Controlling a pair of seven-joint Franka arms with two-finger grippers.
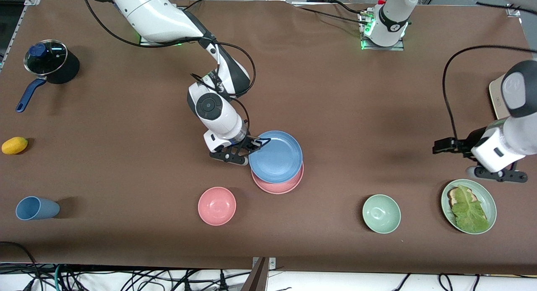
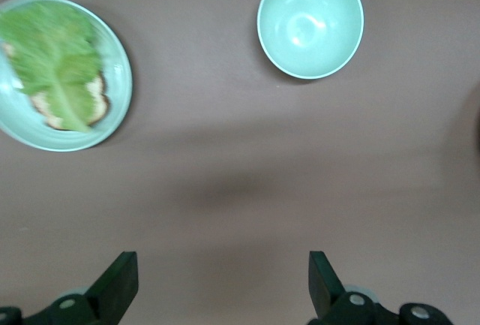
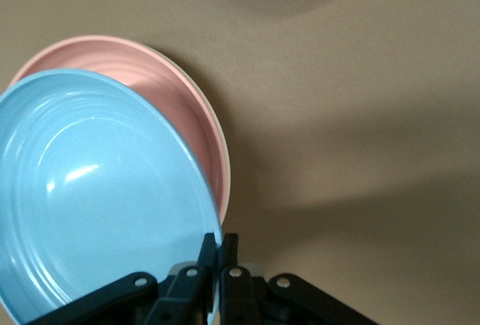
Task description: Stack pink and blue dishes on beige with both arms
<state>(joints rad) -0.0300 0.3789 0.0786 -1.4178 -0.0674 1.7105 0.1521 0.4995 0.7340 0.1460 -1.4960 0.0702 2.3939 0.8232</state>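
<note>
The robot's right gripper needs to release the blue plate squarely on top of the pink plate [image 1: 277,168] [image 3: 112,160], so that it covers that plate's middle.
My right gripper [image 1: 256,143] [image 3: 222,244] is shut on the rim of the blue plate [image 1: 275,155] [image 3: 90,190]. It holds the plate over the pink plate [image 1: 279,186] [image 3: 172,107], shifted a little off it. A thin pale rim of the beige plate [image 3: 223,141] peeks out from under the pink one; in the front view it is hidden. My left gripper [image 1: 497,174] [image 2: 223,280] hangs open over bare table beside the lettuce plate, with nothing between its fingers.
A pink bowl [image 1: 217,205] sits beside the stack, nearer the front camera. A mint bowl [image 1: 381,213] [image 2: 310,21] and a mint plate [image 1: 478,185] [image 2: 116,62] with lettuce lie toward the left arm's end. A blue cup [image 1: 37,208], yellow fruit [image 1: 14,145] and lidded pot [image 1: 50,64] stand at the right arm's end.
</note>
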